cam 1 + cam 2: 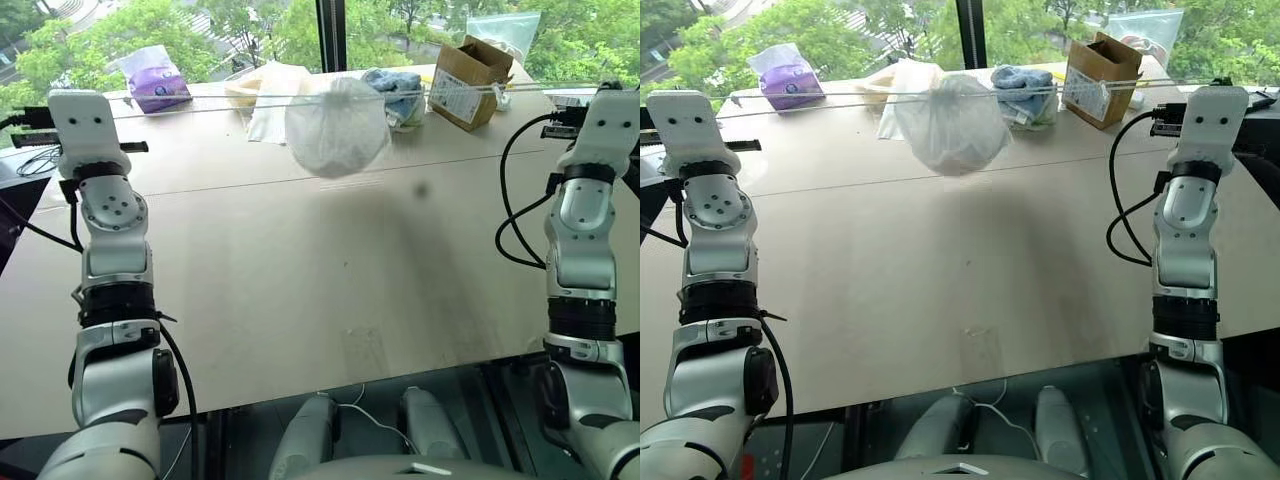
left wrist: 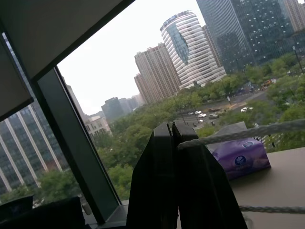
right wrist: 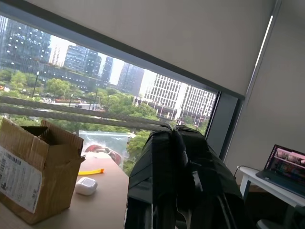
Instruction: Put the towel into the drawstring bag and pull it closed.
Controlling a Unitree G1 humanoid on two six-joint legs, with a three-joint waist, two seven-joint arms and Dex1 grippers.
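The robot's right gripper will release the cords on the bare table this side of the seam [image 1: 429,251], below the cardboard box.
The drawstring bag [image 1: 337,127] hangs above the far part of the table, round and bulging, its mouth gathered shut. White cords [image 1: 200,100] run taut from it to both sides. The towel is hidden; I cannot see into the bag. My left gripper [image 2: 172,130] is shut with a cord [image 2: 248,132] pinched between its fingertips. A second cord passes lower in the left wrist view. My right gripper [image 3: 172,131] is shut as well, and two cords [image 3: 71,112] lead into its tips. Both hands are raised at the table's sides, level with the bag.
Along the table's [image 1: 300,290] far edge by the window lie a purple packet [image 1: 155,78], a cream cloth [image 1: 270,95], blue and white towels [image 1: 398,92] and a cardboard box [image 1: 468,80]. A white earbud case [image 3: 86,186] sits beside the box.
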